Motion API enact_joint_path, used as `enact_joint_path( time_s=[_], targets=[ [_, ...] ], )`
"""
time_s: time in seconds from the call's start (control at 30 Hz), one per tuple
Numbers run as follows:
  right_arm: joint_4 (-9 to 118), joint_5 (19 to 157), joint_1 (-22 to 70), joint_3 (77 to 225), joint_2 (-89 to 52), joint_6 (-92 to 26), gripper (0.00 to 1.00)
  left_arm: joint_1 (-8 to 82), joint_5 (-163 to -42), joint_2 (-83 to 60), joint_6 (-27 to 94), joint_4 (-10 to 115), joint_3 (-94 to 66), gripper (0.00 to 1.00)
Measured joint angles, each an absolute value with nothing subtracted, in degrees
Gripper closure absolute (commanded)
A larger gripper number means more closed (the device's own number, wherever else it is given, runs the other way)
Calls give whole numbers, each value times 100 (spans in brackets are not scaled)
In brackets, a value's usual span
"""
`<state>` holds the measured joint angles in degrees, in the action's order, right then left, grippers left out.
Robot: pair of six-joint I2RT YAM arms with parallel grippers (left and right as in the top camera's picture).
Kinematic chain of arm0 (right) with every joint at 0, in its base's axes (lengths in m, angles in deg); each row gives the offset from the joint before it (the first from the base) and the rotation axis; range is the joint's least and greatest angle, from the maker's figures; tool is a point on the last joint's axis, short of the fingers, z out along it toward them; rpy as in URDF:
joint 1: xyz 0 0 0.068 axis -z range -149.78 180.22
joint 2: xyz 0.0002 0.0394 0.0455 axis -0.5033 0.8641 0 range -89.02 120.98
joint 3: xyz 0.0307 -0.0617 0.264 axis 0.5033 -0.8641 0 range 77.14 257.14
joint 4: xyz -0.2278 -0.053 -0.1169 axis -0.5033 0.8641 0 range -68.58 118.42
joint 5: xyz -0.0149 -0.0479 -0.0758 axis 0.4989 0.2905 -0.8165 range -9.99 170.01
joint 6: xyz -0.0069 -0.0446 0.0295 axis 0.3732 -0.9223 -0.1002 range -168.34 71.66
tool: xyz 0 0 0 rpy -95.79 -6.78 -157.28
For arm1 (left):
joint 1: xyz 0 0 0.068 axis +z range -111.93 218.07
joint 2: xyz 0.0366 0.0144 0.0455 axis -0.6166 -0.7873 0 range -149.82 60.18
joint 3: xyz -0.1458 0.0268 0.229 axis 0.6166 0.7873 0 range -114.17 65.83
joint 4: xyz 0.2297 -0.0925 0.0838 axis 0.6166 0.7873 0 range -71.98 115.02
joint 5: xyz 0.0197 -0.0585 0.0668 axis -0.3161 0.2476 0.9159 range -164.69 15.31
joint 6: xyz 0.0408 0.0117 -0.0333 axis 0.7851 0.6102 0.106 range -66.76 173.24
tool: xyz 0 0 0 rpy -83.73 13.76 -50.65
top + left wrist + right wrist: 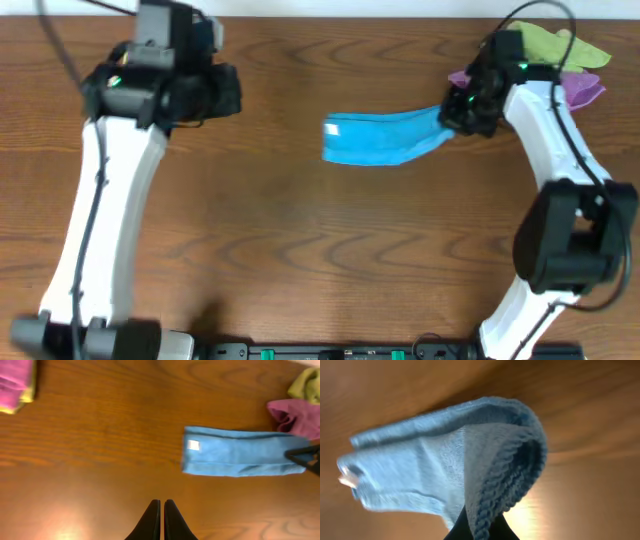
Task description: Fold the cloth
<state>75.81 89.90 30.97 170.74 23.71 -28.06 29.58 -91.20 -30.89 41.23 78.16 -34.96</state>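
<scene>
The robot's right gripper should release the lifted end of the sky-blue cloth on top of the cloth (367, 138) (402, 474) close to its small white tag.
The sky-blue cloth (385, 137) lies folded into a long strip on the table, its small white tag (333, 129) at the left end. My right gripper (458, 112) is shut on the strip's right end and holds that end lifted off the table. In the right wrist view the cloth (445, 460) hangs from the jaws (479, 527), its edge pinched between them. The cloth also shows in the left wrist view (240, 452). My left gripper (162, 507) is shut and empty, above bare table at the far left (205, 90).
A lime-green cloth (560, 45) and a purple cloth (580, 88) lie at the back right behind my right arm. A purple and green stack (15, 385) shows in the left wrist view's corner. The table's front edge carries a black rail (330, 350).
</scene>
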Motion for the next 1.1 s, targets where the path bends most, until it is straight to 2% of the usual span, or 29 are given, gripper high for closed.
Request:
enact_joint_path(
  time_s=[0.2,0.47,0.77,0.8,0.83,0.87,0.9,0.93,0.97,1.1],
  targets=[
    [7579,8039,2505,17175,2275,-2979,99,2962,-9120,-2728,4121,8028,-3496,94],
    [7347,7744,1488,17175,2957,-3185,99,2962,-9118,-2713,4125,8244,-3496,94],
    [7192,7657,1043,17168,3094,-3248,98,2962,-9116,-2713,4127,8360,-3496,92],
    [7194,7661,1029,17168,3127,-3248,88,2962,-9116,-2713,4127,8360,-3496,91],
    [7194,7678,1018,17168,3158,-3257,58,2962,-9111,-2713,4132,8360,-3496,88],
    [7194,7705,1003,17168,3186,-3226,40,2962,-9098,-2713,4136,8362,-3496,84],
    [7194,7759,984,17168,3210,-3265,27,2962,-9068,-2713,4134,8360,-3496,76],
    [7199,7840,957,17168,3223,-3268,18,2962,-9024,-2713,4147,8360,-3496,71],
    [7221,7919,935,17168,3230,-3268,15,2962,-8969,-2713,4154,8360,-3496,69],
    [7417,8509,859,17190,3232,-3292,13,2973,-8790,-2713,4147,8286,-3488,55]
  ],
)
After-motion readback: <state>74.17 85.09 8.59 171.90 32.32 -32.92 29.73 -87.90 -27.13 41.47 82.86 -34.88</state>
